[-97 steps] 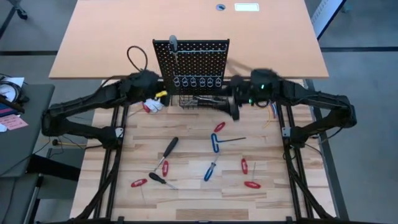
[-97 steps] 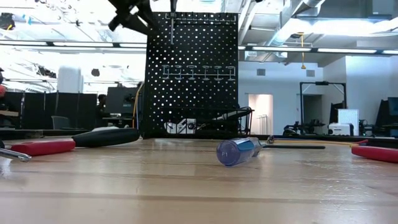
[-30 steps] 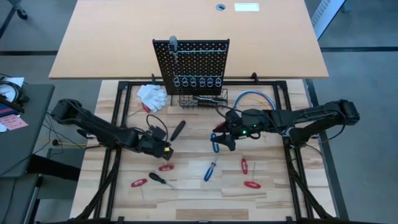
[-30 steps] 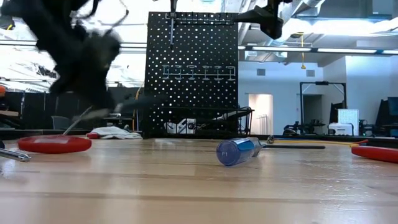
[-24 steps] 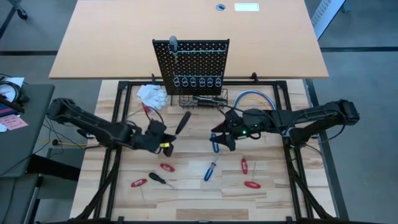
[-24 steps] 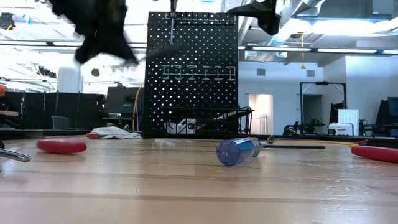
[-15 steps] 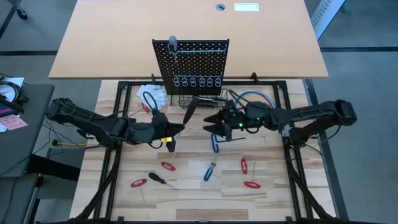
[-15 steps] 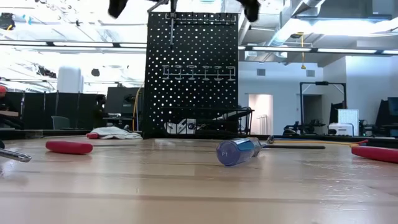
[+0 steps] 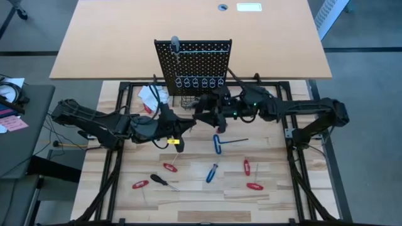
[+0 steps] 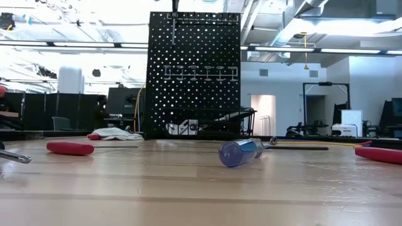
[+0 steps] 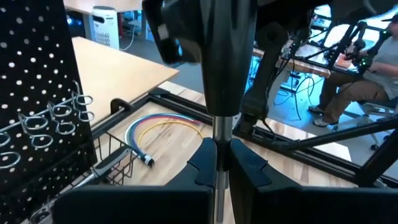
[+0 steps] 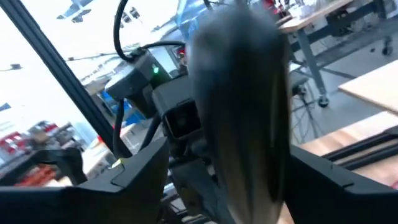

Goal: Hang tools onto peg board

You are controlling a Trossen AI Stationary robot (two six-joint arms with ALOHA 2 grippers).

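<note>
The tool's stem is in my left gripper close below the black handle. Next, my right gripper steadies the handle while my left gripper takes the stem lower point(image 11: 219, 208).
The black peg board point(image 9: 193, 63) stands upright at the table's far side, with one screwdriver point(image 9: 175, 45) hanging at its top left. My left gripper point(image 9: 179, 129) is shut on a black-handled screwdriver point(image 9: 196, 114), held in the air in front of the board. My right gripper point(image 9: 209, 115) is open, with its fingers point(image 12: 146, 168) on either side of the black handle point(image 12: 242, 106). I cannot tell whether they touch it. Neither gripper shows in the low view. My left gripper pinches the screwdriver's bare metal shaft point(image 11: 218, 163) between its two fingertips, just below the black handle point(image 11: 224, 62). The screwdriver stands crosswise to the fingers, handle up, and is lifted clear of the table.
On the wood lie a blue T-shaped hex key point(image 9: 217, 143), a blue screwdriver point(image 9: 212, 171), several red screwdrivers point(image 9: 169, 167) and a small black one point(image 9: 161, 181). White gloves point(image 9: 151, 94) lie left of the board's wire basket point(image 9: 204, 100). A curved cable point(image 11: 163, 124) lies to its right.
My left gripper has risen from the table with the black-handled screwdriver and carried it toward the far edge and the right, swinging the handle toward the right gripper. My right gripper has risen and gone toward the far edge and the left, up to the handle.
</note>
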